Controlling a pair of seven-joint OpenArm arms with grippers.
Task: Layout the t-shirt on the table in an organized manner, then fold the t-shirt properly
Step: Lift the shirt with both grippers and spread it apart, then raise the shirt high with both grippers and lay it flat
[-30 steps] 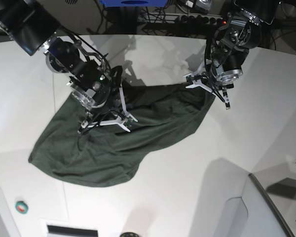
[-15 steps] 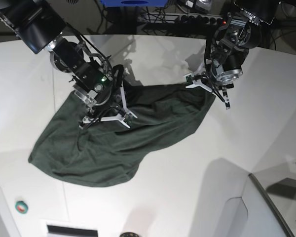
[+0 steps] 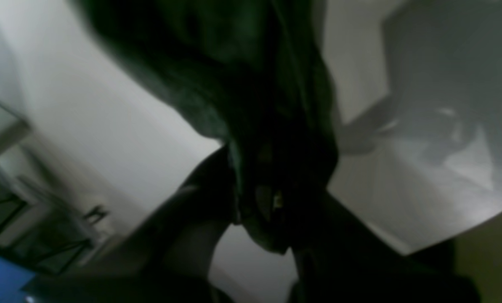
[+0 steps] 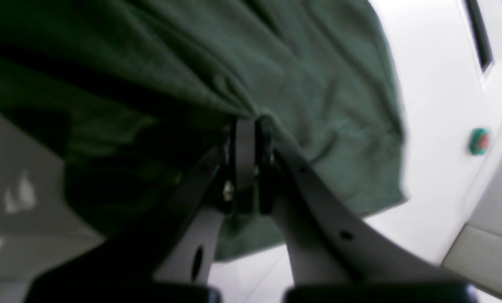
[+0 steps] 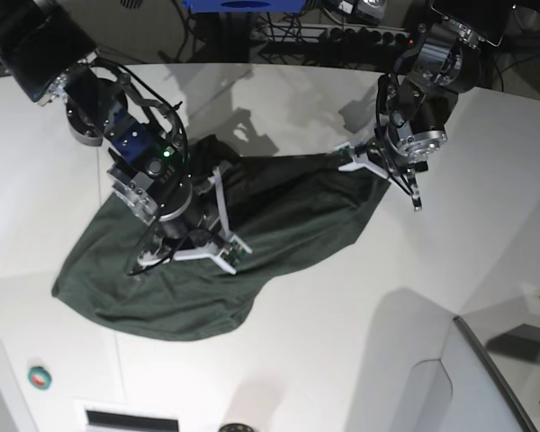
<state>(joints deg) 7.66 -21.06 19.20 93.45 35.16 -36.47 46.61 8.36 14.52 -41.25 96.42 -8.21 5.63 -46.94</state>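
My right gripper is pinching a raised fold in the middle of the t-shirt, so it should open and grab the t-shirt's edge (image 5: 218, 147) nearest my base before both grippers spread the cloth.
The dark green t-shirt (image 5: 279, 211) lies crumpled and stretched in a band across the white table (image 5: 342, 333). My right gripper (image 5: 227, 252) sits over the shirt's middle. In the right wrist view this gripper (image 4: 246, 126) is shut, pinching a raised fold of the t-shirt (image 4: 318, 84). At the shirt's far right corner is my left gripper (image 5: 375, 167), shut on the cloth. The left wrist view is dark and blurred. It shows the t-shirt (image 3: 234, 63) running out from between the fingers over the table (image 3: 107, 126).
A small green button (image 5: 39, 378) sits on a panel at the front left, also seen as the button (image 4: 478, 141). A grey raised box (image 5: 486, 378) stands at the front right. Cables and equipment (image 5: 342, 31) line the far edge of the table.
My right gripper has moved toward the front over the shirt and closed on a fold of it. The left gripper has kept its hold on the corner, shifting only slightly.
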